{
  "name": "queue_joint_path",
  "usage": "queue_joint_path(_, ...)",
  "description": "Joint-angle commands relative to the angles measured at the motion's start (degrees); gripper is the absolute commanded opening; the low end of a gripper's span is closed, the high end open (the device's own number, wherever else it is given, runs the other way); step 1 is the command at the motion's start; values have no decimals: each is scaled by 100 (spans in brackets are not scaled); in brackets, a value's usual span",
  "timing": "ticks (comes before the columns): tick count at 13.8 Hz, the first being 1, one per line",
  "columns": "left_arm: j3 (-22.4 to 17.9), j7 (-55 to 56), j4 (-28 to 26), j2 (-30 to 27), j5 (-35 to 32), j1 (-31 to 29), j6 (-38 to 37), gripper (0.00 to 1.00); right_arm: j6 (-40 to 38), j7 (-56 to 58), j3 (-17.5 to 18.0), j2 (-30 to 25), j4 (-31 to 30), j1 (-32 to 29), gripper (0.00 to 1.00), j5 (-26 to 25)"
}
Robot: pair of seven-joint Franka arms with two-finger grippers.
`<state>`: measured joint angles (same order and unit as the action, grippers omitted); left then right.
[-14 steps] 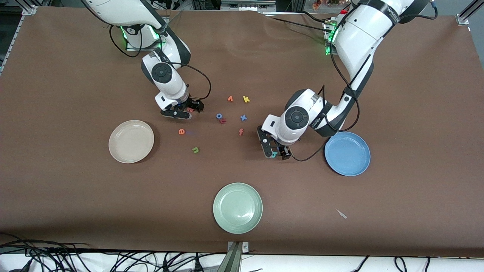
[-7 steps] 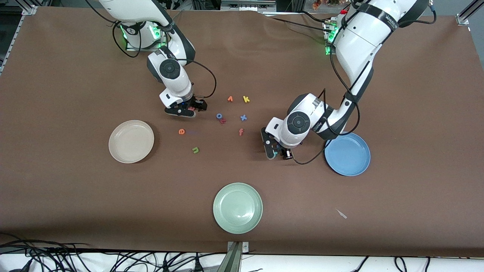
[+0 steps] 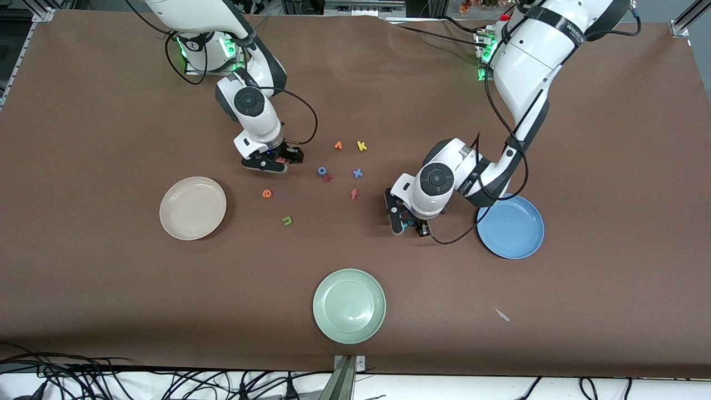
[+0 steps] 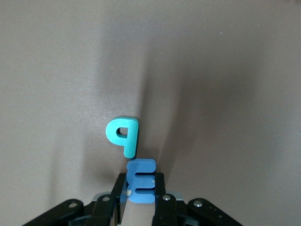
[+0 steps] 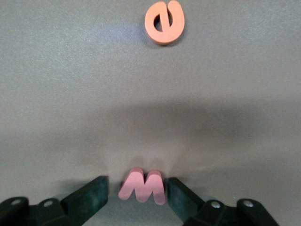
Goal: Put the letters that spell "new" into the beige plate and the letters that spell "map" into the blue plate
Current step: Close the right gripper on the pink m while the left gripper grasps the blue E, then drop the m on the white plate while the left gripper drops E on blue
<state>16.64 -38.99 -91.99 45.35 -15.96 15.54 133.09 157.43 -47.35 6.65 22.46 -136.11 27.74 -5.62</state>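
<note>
The robot's left gripper should release the blue m, now down beside the blue plate, in the middle of the blue plate (image 3: 510,228).
My left gripper (image 3: 408,226) is down on the table beside the blue plate (image 3: 510,226), shut on the blue m (image 4: 141,176). The teal p (image 4: 123,136) lies flat just past its fingertips. My right gripper (image 3: 278,161) is low over the pink w (image 5: 143,186), which lies between its fingers. One finger (image 5: 181,193) touches the w; a small gap remains at the other. The orange e (image 3: 267,193) and green n (image 3: 287,220) lie in front of that gripper, right of the beige plate (image 3: 193,208). An orange-yellow a (image 3: 338,145) lies mid-table.
A yellow k (image 3: 361,146), blue o (image 3: 321,170), red r (image 3: 328,178), blue x (image 3: 357,173) and orange-red f (image 3: 354,194) are scattered between the two grippers. A pale green plate (image 3: 349,305) sits nearest the front camera. A small scrap (image 3: 501,314) lies near it.
The left gripper's fingers have closed onto the blue m. The right gripper shifted slightly toward the middle and its fingers have narrowed around the pink w.
</note>
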Motion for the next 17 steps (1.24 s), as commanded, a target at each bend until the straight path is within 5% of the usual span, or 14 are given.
queue_joint_path(1, 15, -65, 84, -79, -206, -60, -239, 0, 77, -99, -102, 39, -21, 65, 57, -132)
queue_joint_path(6, 32, -74, 120, -667, -197, -225, -1292, 0, 77, -73, -111, 4, -12, 56, 35, -150)
queue_joint_path(12, 15, -223, 76, -1133, -206, -964, -2489, 0, -667, 427, -401, -382, 285, 47, 35, -168)
queue_joint_path(17, 15, -250, -231, -1073, -862, -1746, -2176, 0, -2101, 1944, -1138, -707, 945, 38, 35, -132)
